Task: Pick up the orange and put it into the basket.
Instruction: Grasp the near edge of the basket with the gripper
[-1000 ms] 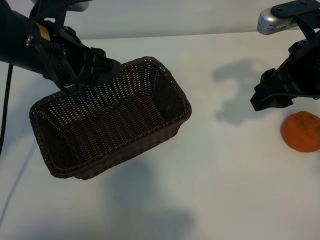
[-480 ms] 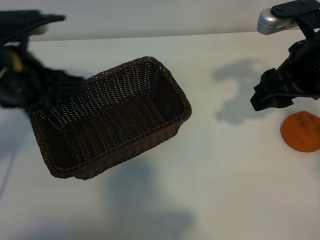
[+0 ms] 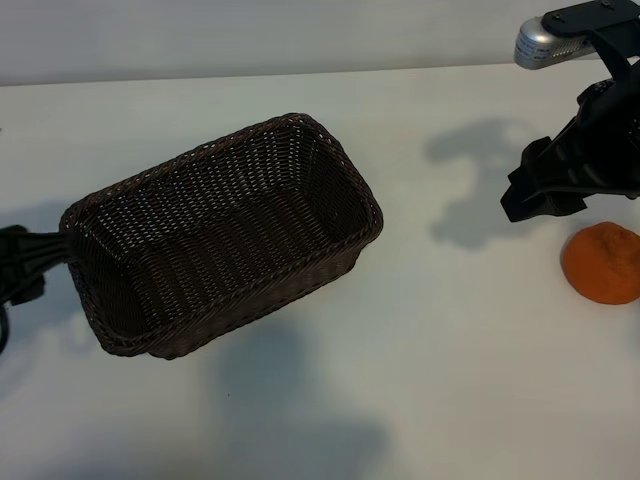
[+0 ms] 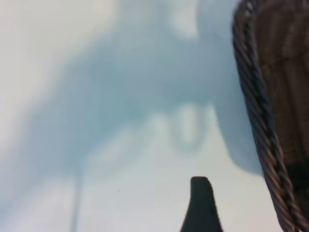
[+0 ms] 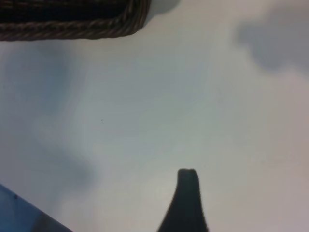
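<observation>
Next, my left gripper grabs the basket at the rim of its short end (image 3: 83,276) (image 4: 277,179), the one that is farthest away from the orange.
The orange (image 3: 602,263) lies on the white table at the far right, alone and untouched. The dark brown wicker basket (image 3: 372,205) stands left of centre, with nothing in it. My right gripper (image 3: 542,198) hangs above the table just behind and left of the orange, open and holding nothing; one of its fingers (image 5: 187,198) shows over bare table in the right wrist view. My left gripper (image 3: 22,265) hangs well above the table at the far left edge, beside the basket's left end, open and holding nothing. One left finger (image 4: 200,205) shows next to the braided basket rim (image 4: 256,111).
The basket's rim (image 5: 72,30) also shows far off in the right wrist view. A silver part of the right arm (image 3: 545,42) juts out at the top right. Bare table lies between basket and orange. A blue patch (image 5: 14,215) shows in a corner of the right wrist view.
My left arm has swung off the basket's back left side, out and down to the table's far left edge. The right arm, basket and orange have not moved.
</observation>
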`<action>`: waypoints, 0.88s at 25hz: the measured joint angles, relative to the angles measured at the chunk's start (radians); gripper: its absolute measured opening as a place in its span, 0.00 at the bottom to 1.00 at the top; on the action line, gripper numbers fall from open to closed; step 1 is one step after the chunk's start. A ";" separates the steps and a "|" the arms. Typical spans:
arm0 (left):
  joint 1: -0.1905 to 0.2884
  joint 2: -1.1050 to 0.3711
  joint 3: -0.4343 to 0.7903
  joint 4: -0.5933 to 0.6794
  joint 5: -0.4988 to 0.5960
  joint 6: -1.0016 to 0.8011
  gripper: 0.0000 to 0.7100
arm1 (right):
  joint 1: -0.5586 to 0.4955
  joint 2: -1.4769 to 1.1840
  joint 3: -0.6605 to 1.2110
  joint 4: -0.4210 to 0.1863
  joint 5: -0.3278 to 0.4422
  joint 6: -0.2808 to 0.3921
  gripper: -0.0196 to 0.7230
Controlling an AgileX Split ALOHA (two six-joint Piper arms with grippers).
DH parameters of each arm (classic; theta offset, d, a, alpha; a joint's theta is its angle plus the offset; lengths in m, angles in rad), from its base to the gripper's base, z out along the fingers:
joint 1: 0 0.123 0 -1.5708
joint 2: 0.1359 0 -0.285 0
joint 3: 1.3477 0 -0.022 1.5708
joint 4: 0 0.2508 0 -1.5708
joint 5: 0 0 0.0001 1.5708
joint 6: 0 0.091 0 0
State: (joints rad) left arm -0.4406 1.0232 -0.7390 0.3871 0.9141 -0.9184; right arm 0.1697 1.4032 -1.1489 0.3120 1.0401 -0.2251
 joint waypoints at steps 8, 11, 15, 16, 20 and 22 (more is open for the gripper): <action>0.018 0.074 0.000 0.052 -0.016 -0.125 0.71 | 0.000 0.000 0.000 0.000 0.002 0.000 0.82; 0.064 0.130 0.000 0.004 -0.069 -0.122 0.71 | 0.000 0.000 0.000 0.000 0.003 0.000 0.82; 0.112 0.195 0.000 -0.055 -0.133 -0.097 0.71 | 0.000 0.000 0.000 0.000 0.003 0.000 0.82; 0.121 0.212 0.000 -0.059 -0.142 -0.094 0.71 | 0.000 0.000 0.000 0.001 0.003 0.000 0.82; 0.143 0.281 0.000 -0.102 -0.183 -0.069 0.71 | 0.000 0.000 0.000 0.006 0.003 0.000 0.82; 0.147 0.312 0.000 -0.123 -0.197 -0.060 0.71 | 0.000 0.000 0.000 0.008 0.004 0.000 0.82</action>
State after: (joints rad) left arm -0.2934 1.3348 -0.7390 0.2638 0.7169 -0.9782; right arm 0.1697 1.4032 -1.1489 0.3203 1.0437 -0.2251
